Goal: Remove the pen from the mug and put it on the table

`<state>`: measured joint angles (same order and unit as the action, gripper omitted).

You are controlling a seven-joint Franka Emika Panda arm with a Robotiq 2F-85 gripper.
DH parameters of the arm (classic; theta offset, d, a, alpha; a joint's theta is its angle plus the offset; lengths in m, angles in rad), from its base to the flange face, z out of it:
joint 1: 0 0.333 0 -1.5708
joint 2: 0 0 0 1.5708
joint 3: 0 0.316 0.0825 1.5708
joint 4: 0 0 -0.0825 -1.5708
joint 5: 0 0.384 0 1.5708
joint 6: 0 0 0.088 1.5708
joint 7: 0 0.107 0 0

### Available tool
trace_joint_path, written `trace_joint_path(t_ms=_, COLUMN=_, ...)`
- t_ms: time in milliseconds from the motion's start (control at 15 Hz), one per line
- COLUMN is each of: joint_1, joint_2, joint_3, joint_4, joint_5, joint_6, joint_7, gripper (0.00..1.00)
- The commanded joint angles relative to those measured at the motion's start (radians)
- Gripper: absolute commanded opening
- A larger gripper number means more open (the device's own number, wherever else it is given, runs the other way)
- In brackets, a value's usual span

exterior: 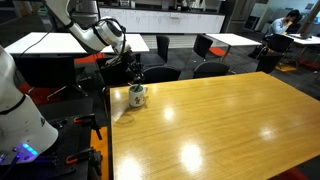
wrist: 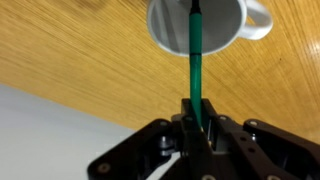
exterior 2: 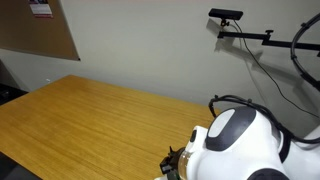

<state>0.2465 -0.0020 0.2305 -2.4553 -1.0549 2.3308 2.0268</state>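
Next, I set the green pen free from my gripper on the bare honey-brown table point(exterior: 151, 138), at a spot that is well in front of the mug.
In the wrist view the green pen point(wrist: 195, 60) runs from my gripper point(wrist: 197, 112) up into the whitish mug point(wrist: 230, 28), whose handle points right. The jaws are shut on the pen's lower part, and its far end is still inside the mug's mouth. In an exterior view the mug point(exterior: 137, 96) stands near the corner of the honey-brown table point(exterior: 210, 125), with my gripper point(exterior: 135, 70) right above it. The green pen can be made out there, sticking up out of the mug's mouth. In the other exterior view the table point(exterior 2: 90, 120) shows, but the mug is hidden behind the arm's white body.
Dark chairs point(exterior: 180, 72) line the table's far edge. White-topped tables point(exterior: 45, 42) stand behind the arm. A white robot part point(exterior: 20, 110) fills the near corner. A camera on a black arm mount point(exterior 2: 240, 28) hangs on the wall.
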Motion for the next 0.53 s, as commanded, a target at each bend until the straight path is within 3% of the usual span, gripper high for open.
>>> trace_joint_path(t_ms=0, joint_1=-0.012, joint_2=-0.086, joint_3=-0.003, joint_4=-0.033, joint_5=-0.019, joint_6=-0.034, joint_7=0.068, gripper=0.03)
trace_joint_path(t_ms=467, joint_1=-0.078, joint_2=-0.186, joint_3=-0.045, joint_4=-0.072, joint_5=-0.032, joint_6=-0.043, joint_7=0.175, gripper=0.03)
